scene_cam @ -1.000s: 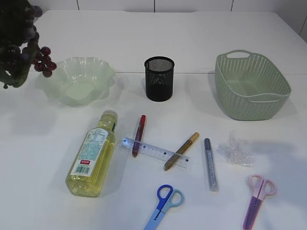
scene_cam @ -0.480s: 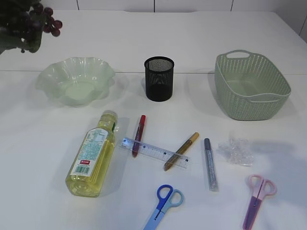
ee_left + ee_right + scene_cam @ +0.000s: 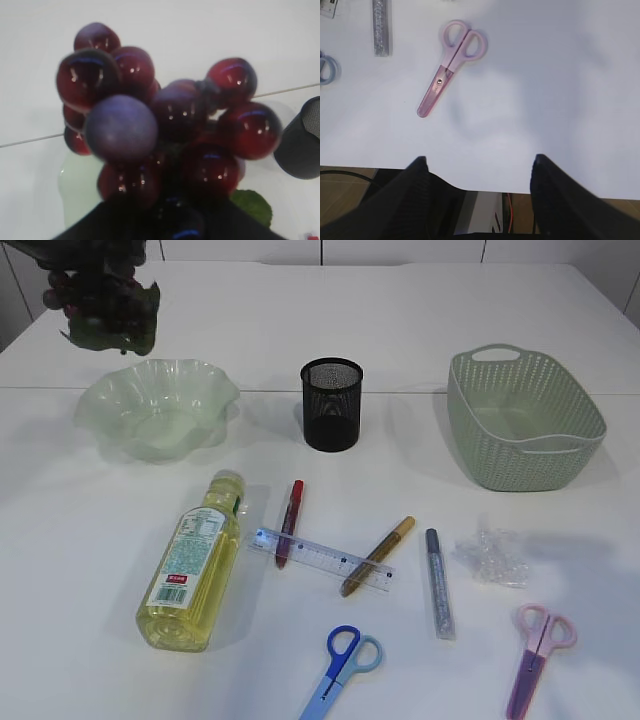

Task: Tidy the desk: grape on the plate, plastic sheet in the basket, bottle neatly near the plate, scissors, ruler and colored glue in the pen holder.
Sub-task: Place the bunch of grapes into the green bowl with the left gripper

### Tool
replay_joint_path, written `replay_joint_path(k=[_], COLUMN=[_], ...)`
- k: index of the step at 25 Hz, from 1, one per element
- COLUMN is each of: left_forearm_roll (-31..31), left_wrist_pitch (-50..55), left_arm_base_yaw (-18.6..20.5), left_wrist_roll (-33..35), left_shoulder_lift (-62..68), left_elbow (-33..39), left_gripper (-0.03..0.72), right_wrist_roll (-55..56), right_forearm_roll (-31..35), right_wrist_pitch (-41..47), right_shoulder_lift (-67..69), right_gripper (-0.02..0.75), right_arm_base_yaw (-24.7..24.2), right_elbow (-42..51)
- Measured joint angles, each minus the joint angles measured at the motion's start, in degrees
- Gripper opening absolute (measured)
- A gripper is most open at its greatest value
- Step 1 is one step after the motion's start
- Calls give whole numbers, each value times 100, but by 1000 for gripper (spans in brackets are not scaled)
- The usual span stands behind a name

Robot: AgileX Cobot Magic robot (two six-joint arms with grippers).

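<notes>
Next, I let go of the grapes, now still held high above the plate, with my left gripper on the back half of the pale green plate [image 3: 171, 396], a little toward the pen holder.
A bunch of dark red grapes [image 3: 102, 297] with a green leaf hangs in the air high above the pale green plate [image 3: 205, 375]. In the left wrist view the grapes [image 3: 165, 135] fill the frame, and my left gripper [image 3: 172, 217] is shut on their stem end, its fingers mostly hidden. The bottle [image 3: 195, 560] lies on its side. A clear ruler [image 3: 322, 558] lies on top of red [image 3: 290, 522] and gold [image 3: 378, 555] glue sticks; a silver one [image 3: 438, 582] lies to their right. The crumpled plastic sheet [image 3: 492, 556] lies in front of the basket [image 3: 590, 425]. Blue scissors [image 3: 342, 670] and pink scissors [image 3: 537, 658] lie at the front. My right gripper [image 3: 479, 167] hangs open and empty over the table's front edge, short of the pink scissors [image 3: 452, 65].
The black mesh pen holder [image 3: 332, 405] stands between plate and basket; it shows at the right edge of the left wrist view [image 3: 302, 145]. Below the right gripper the table edge gives way to floor and cables.
The grapes, held by my left gripper, have risen and shifted right toward the plate. The right gripper and everything on the table have stayed put.
</notes>
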Motion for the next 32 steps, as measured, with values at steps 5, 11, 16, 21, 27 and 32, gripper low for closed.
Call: replay_joint_path(k=[5, 11, 16, 21, 27, 32], left_forearm_roll=[0, -252, -460, -564, -803, -844], left_wrist_pitch=[-748, -1181, -1497, -1776, -2078, -2242], left_arm_base_yaw=[39, 259, 464, 495, 495, 495], left_wrist_roll=[-2, -15, -24, -24, -24, -24], left_shoulder_lift=[683, 1282, 1506, 1715, 1946, 2065], left_elbow=[0, 0, 0, 0, 0, -10], left_gripper=[155, 155, 156, 157, 160, 187], right_wrist_roll=[-10, -10, -10, -10, -10, -10], right_forearm_roll=[0, 0, 0, 0, 0, -2], right_wrist_pitch=[0, 8, 8, 8, 8, 8], right_shoulder_lift=[0, 0, 0, 0, 0, 0], right_gripper=[496, 496, 496, 494, 494, 494], right_arm_base_yaw=[0, 0, 0, 0, 0, 0], right_elbow=[0, 0, 0, 0, 0, 0])
